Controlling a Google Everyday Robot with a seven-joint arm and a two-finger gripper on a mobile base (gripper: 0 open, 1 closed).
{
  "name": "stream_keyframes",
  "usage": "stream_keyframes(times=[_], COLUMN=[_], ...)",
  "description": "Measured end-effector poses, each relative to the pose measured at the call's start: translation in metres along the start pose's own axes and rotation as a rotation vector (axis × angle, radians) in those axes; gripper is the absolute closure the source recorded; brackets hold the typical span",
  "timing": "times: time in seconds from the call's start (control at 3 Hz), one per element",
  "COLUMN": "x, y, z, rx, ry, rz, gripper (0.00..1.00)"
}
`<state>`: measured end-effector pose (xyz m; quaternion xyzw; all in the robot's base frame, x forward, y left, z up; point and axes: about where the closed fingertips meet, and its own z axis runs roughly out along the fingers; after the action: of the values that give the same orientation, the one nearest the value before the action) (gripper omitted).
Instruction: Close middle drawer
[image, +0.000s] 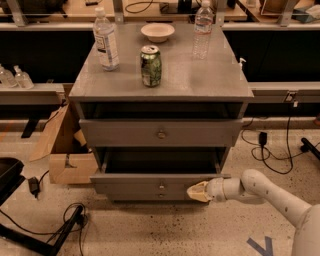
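Note:
The middle drawer will sit shut in the dark opening (161, 167) below the top drawer once released.
The middle drawer (150, 183) of the grey cabinet is pulled out, its dark inside open to view and a small round knob (161, 186) at the centre of its front. My gripper (196, 192) comes in low from the right. Its cream fingertips are together and press against the right end of that drawer front. The wider top drawer front (161, 134) sits above with a bigger knob. Only a thin strip and the knob (161, 195) of the lowest drawer show beneath.
On the cabinet top stand a green can (151, 66), two water bottles (106, 39) (203, 30) and a white bowl (157, 32). A cardboard box (67, 160) sits left of the cabinet. Cables (270, 150) lie on the floor to the right and a dark stand (30, 235) at the lower left.

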<state>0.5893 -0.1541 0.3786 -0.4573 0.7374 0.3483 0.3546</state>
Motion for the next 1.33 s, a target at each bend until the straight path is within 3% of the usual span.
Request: stream_keyframes(times=[0.33, 0.67, 1.0, 1.33], x=[0.0, -0.008, -0.007, -0.016], y=[0.0, -0.02, -0.017, -0.04], z=[0.0, -0.001, -0.002, -0.004], rx=[0.0, 0.008, 0.008, 0.022], ry=[0.0, -0.007, -0.007, -0.015], rz=[0.0, -0.002, -0.002, -0.002], gripper=[1.0, 1.0, 1.0, 1.0])
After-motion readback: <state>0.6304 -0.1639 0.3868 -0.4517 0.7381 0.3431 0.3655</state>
